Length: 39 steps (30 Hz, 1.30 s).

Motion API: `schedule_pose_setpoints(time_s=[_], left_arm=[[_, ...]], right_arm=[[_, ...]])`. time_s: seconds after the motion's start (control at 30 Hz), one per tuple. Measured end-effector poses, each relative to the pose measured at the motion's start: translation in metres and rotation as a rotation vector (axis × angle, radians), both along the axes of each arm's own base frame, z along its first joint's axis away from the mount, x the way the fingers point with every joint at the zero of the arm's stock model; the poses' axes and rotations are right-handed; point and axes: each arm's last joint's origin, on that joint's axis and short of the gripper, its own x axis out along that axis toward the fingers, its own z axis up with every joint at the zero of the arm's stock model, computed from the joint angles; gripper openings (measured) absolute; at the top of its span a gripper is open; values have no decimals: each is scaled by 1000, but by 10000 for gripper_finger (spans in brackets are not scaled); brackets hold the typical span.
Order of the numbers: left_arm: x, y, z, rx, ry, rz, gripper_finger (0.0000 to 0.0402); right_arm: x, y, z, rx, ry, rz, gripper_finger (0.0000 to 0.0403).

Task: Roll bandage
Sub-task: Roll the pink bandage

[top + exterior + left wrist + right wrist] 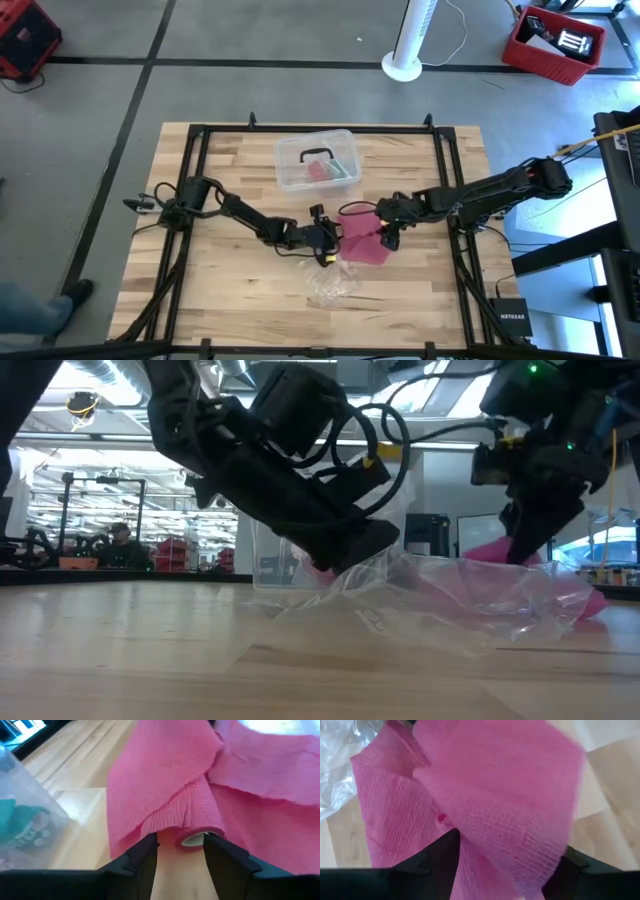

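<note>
Next, my right gripper grabs the raised fold (378, 231) (507, 862) of the pink bandage's loose part, away from the roll in front of my open left gripper.
The pink bandage (362, 238) lies in loose folds at the table's middle. One end is wound into a small roll (192, 815) with a pale core. My left gripper (322, 238) reaches in from the table's left, low and slanting down, and is open in front of that roll. My right gripper (388, 234) comes from the right, pointing steeply down over the bandage's right part. It is open around a raised fold of the loose strip (500, 795). In the low view the crumpled clear wrapper (470, 595) hides most of the bandage (490, 550). My left gripper has the roll's near end (196, 839) just beyond its two parted fingertips (147, 851), slanting down from the table's left. The fingers point toward the roll. The strip runs off the roll up and away in broad folds. My right gripper has the loose strip between its two fingers (447, 851), which come from above and slant down. The pink cloth (515, 865) fills the gap between them; I cannot tell whether it is one layer or several. The strip spreads slack beyond the fingers onto the table.
A clear plastic box (317, 160) with pink and green contents stands behind the bandage toward the far edge. The crumpled clear wrapper (330, 285) lies just in front of the bandage. A black frame (196, 200) runs around the wooden table.
</note>
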Motion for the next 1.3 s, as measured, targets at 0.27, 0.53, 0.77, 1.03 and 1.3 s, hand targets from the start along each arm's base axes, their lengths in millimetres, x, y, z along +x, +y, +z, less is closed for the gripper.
schedule_pose_setpoints(time_s=[0.27, 0.53, 0.77, 1.03, 1.3], left_arm=[[1, 4, 1, -4, -9, 8, 153], [4, 16, -7, -58, -13, -3, 153], [8, 18, -4, -72, -81, -10, 153], [9, 15, -2, -108, -106, -55, 99], [7, 3, 4, -102, -110, -43, 13]], right_arm=[[-3, 0, -13, 22, -65, 3, 230], [-4, 0, -22, 9, -159, 16, 230], [-4, 0, -35, 13, -152, 21, 230], [4, 1, -39, 32, -198, 37, 230], [2, 4, -30, 93, -186, 77, 230]])
